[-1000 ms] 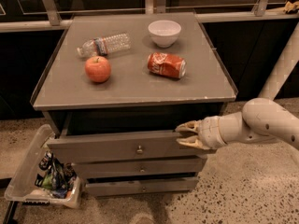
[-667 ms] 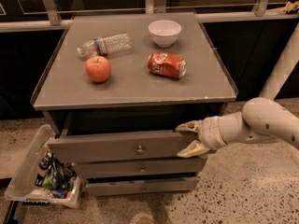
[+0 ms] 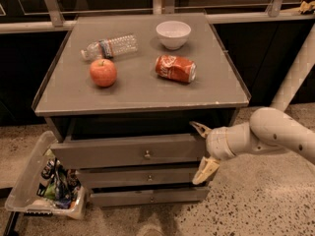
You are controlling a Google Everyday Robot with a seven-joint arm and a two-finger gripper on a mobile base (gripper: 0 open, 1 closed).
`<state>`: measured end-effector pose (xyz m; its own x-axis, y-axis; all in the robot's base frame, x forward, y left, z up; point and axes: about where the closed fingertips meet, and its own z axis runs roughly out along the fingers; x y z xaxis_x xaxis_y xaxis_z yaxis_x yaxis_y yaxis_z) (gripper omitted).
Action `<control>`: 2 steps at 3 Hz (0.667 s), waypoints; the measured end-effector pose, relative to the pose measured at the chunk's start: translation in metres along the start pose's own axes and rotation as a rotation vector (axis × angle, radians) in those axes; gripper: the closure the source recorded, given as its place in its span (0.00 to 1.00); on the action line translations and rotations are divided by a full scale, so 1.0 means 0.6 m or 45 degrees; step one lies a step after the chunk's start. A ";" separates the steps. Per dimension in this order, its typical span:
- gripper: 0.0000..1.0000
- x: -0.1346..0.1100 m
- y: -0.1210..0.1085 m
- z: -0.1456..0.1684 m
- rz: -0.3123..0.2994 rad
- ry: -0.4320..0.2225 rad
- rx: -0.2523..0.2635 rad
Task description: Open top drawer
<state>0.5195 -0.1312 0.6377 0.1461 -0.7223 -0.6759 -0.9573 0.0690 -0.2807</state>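
Observation:
The top drawer's end sits between my gripper's open fingers down to its lower corner, so I will grab the front's top edge [image 3: 190, 137] there and pull.
The top drawer [image 3: 128, 151] is a wide grey front with a small brass knob [image 3: 146, 155] at its centre. It stands pulled out a little from under the grey cabinet top [image 3: 142, 90], with a dark gap above it. My gripper [image 3: 203, 150] is at the drawer front's right end. It is open, one pale finger above the drawer's top edge and one below its lower right corner. Two narrower grey drawer fronts [image 3: 147, 177] sit below it.
On the cabinet top lie a red apple [image 3: 103, 72], a crushed red can [image 3: 175, 68], a clear plastic bottle [image 3: 109, 46] and a white bowl [image 3: 173, 34]. A clear bin of packets [image 3: 47, 186] stands on the floor at the left. A white post [image 3: 295, 73] rises at the right.
The gripper's fingers have spread wider apart at the drawer's right end, the lower one dropping down. The drawer has slid in slightly.

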 end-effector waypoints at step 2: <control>0.20 0.000 0.000 0.000 0.000 -0.001 -0.001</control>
<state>0.5193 -0.1311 0.6377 0.1465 -0.7220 -0.6763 -0.9574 0.0684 -0.2805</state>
